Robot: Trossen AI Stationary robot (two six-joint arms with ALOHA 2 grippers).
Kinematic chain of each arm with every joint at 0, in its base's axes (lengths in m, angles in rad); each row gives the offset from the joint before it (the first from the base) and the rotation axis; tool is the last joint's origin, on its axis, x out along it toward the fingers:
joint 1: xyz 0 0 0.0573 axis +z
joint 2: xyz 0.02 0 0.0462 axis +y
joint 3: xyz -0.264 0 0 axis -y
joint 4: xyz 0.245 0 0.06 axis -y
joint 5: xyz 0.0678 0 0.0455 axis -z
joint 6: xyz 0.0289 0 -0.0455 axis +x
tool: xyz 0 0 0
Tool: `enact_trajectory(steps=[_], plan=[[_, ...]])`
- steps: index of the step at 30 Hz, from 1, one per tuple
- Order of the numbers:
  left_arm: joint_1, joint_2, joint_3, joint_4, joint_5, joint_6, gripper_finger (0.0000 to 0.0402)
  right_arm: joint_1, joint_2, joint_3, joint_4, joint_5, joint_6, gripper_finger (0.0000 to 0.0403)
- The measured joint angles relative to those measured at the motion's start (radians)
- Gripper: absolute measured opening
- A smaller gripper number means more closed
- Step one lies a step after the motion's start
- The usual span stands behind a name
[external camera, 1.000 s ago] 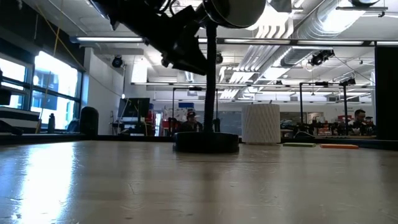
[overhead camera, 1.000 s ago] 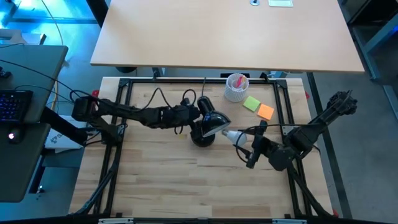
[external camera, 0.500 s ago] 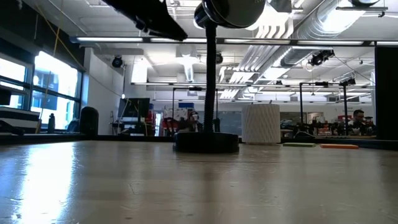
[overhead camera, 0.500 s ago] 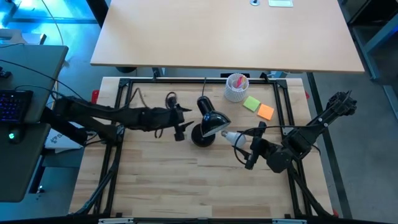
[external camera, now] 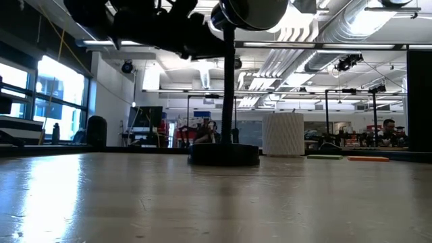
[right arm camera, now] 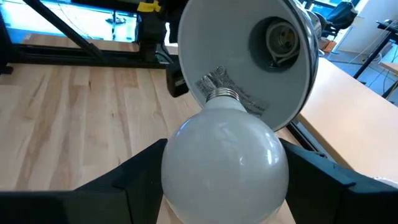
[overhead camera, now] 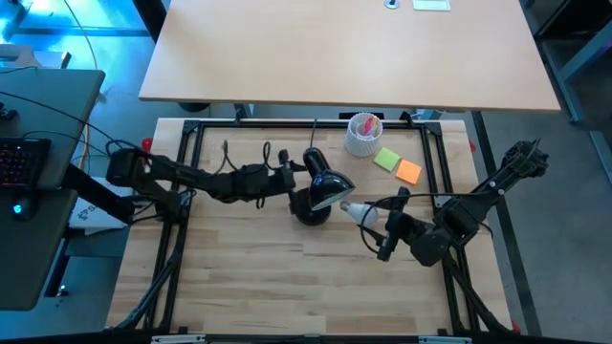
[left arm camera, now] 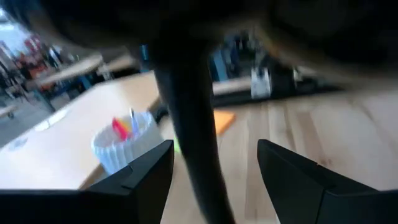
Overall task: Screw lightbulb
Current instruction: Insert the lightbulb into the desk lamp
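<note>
My left gripper will back off and take the lamp head's rear [overhead camera: 314,160], because it is around the stem and the socket sits out of line with the bulb.
A black desk lamp stands mid-table on its round base [overhead camera: 310,212]. Its stem [external camera: 229,88] is upright and its head [overhead camera: 330,188] tips toward the table's right, with the white inside and the socket [right arm camera: 283,40] facing my right gripper. My right gripper [overhead camera: 373,220] is shut on the white lightbulb [overhead camera: 358,210], whose metal screw base [right arm camera: 222,94] points at the lamp head's opening, just short of its rim. My left gripper [overhead camera: 290,182] is open. In the left wrist view [left arm camera: 214,149] its fingers stand on either side of the lamp's stem [left arm camera: 189,143] without touching it. My right gripper pinches the bulb's glass globe [right arm camera: 177,171] between its two fingers [right arm camera: 134,180], one on each side. The fingers come about level from the table's right. The bulb is lifted clear of the table, lying level with its screw base toward the lamp.
A white ribbed cup [overhead camera: 363,135] with pens stands at the far edge, also in the low view [external camera: 282,133]. Green [overhead camera: 386,159] and orange [overhead camera: 408,172] sticky pads lie right of it. Bare wooden table lies toward the near edge.
My left gripper drew back from the lamp toward the table's left, then came back toward the stem and now straddles it. The lamp, bulb and right gripper have kept still.
</note>
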Motion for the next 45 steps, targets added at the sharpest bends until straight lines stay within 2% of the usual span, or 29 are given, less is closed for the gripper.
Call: enact_trajectory(steps=[3, 11, 14, 20, 21, 26, 29, 39, 45], plan=[[-0.001, 0.023, 0.007, 0.064, -0.002, -0.007, 0.0225, 0.009, 0.0, 0.0, 0.0, 0.0, 0.0, 0.0263], [0.013, 0.065, 0.092, 0.035, -0.005, -0.04, 0.0214, 0.018, 0.0, 0.0, 0.007, 0.0, 0.0, 0.0263], [0.019, 0.065, 0.108, -0.017, 0.004, -0.078, 0.0177, 0.018, 0.0, 0.0, 0.015, 0.001, 0.0, 0.0263], [0.022, 0.058, 0.112, -0.043, 0.068, -0.198, 0.0044, 0.018, 0.0, 0.0, 0.017, 0.001, -0.002, 0.0263], [0.022, 0.059, 0.112, -0.042, 0.076, -0.226, 0.0039, 0.018, 0.0, 0.0, 0.017, 0.001, -0.003, 0.0263], [0.037, 0.058, 0.112, -0.048, 0.146, -0.394, 0.0039, 0.018, 0.0, 0.0, 0.017, 0.001, -0.004, 0.0263], [0.048, 0.057, 0.107, -0.049, 0.153, -0.444, 0.0039, 0.019, 0.0, 0.0, 0.016, 0.001, -0.004, 0.0263], [0.06, 0.057, 0.106, -0.051, 0.182, -0.503, 0.0039, 0.019, 0.0, 0.0, 0.016, 0.0, -0.008, 0.0263], [0.058, 0.089, 0.104, 0.027, 0.19, -0.507, 0.0039, 0.019, 0.0, 0.0, 0.016, 0.0, -0.013, 0.0263]])
